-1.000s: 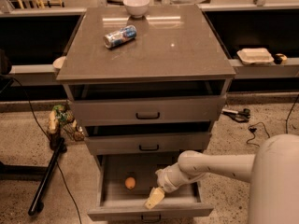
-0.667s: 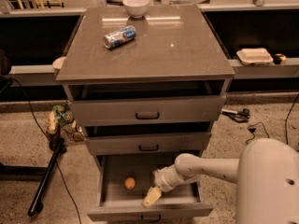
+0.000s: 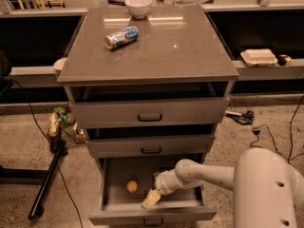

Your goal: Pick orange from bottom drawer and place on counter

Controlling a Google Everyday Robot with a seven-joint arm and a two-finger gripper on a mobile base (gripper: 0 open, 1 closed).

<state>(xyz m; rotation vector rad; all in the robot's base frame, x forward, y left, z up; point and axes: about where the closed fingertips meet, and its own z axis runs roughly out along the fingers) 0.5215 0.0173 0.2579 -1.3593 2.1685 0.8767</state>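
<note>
Next, I move my gripper to the middle of the orange (image 3: 132, 186) in the open bottom drawer and close it there.
The bottom drawer (image 3: 152, 213) is pulled open below two shallower grey drawers. The orange (image 3: 132, 186) lies on its floor, left of centre. My gripper (image 3: 151, 199) reaches down into the drawer from the right on a white arm. Its pale tip sits just right of and slightly in front of the orange, apart from it. The counter (image 3: 185, 51) is the glossy grey-brown cabinet top above.
A soda can (image 3: 121, 37) lies on its side on the counter and a white bowl (image 3: 138, 6) stands at the back edge. A white takeaway box (image 3: 259, 56) rests on the right ledge. A black stand leg (image 3: 47, 179) and cables cross the floor at left.
My gripper has shifted left inside the bottom drawer, closer to the orange. The orange has not moved.
</note>
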